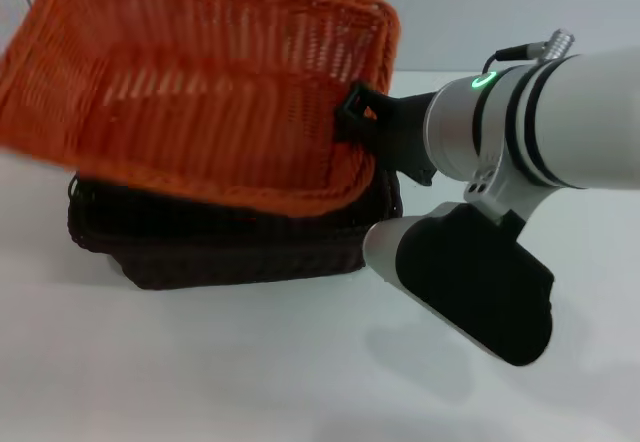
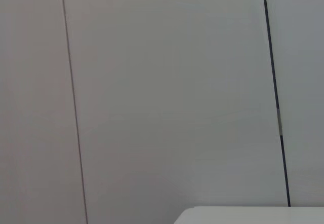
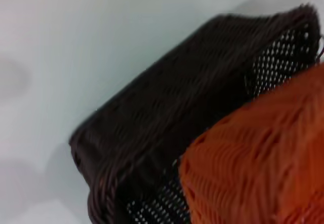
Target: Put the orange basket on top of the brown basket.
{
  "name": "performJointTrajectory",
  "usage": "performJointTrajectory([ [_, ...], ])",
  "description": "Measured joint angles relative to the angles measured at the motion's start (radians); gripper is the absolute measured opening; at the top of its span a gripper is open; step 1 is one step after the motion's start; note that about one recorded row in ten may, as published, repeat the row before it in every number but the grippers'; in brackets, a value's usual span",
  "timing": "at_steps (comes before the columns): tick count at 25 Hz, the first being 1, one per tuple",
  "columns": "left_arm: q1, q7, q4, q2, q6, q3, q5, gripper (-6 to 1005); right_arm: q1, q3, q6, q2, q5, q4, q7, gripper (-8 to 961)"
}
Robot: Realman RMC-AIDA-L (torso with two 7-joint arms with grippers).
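The orange basket will go down from my right gripper across the brown basket's back rim (image 1: pixel 238 119), so that the front rim of the brown basket stays clear.
The orange basket (image 1: pixel 210 82) hangs tilted in the air in the head view, its open side facing me, directly above the brown basket (image 1: pixel 230 247) that stands on the white table. My right gripper (image 1: pixel 355 112) is shut on the orange basket's right rim. In the right wrist view the orange basket (image 3: pixel 263 163) overlaps the brown basket (image 3: pixel 167 127) from above. My left gripper is out of view; the left wrist view shows only a wall and a table corner.
The white table (image 1: pixel 200 372) spreads in front of and beside the baskets. My right arm's wrist, with its camera mount, is over the table to the right of the brown basket. A table corner (image 2: pixel 253 215) shows in the left wrist view.
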Motion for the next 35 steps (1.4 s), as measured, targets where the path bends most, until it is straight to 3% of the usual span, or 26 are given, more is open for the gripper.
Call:
performJointTrajectory([
  [18, -0.002, -0.001, -0.023, 0.001, -0.001, 0.031, -0.005, 783, -0.004, -0.009, 0.113, -0.007, -0.006, 0.148, 0.038, 157],
  [23, -0.008, -0.001, -0.025, 0.003, -0.015, 0.032, -0.004, 783, -0.014, -0.028, 0.125, -0.020, -0.006, 0.156, 0.078, 162],
  [29, -0.022, -0.001, -0.027, 0.006, -0.060, 0.031, -0.004, 783, -0.075, -0.081, 0.089, -0.046, -0.005, 0.061, 0.120, 397],
  [35, -0.047, -0.001, -0.022, 0.010, -0.089, 0.031, 0.001, 783, -0.191, -0.134, 0.072, -0.044, -0.005, -0.083, 0.117, 568],
])
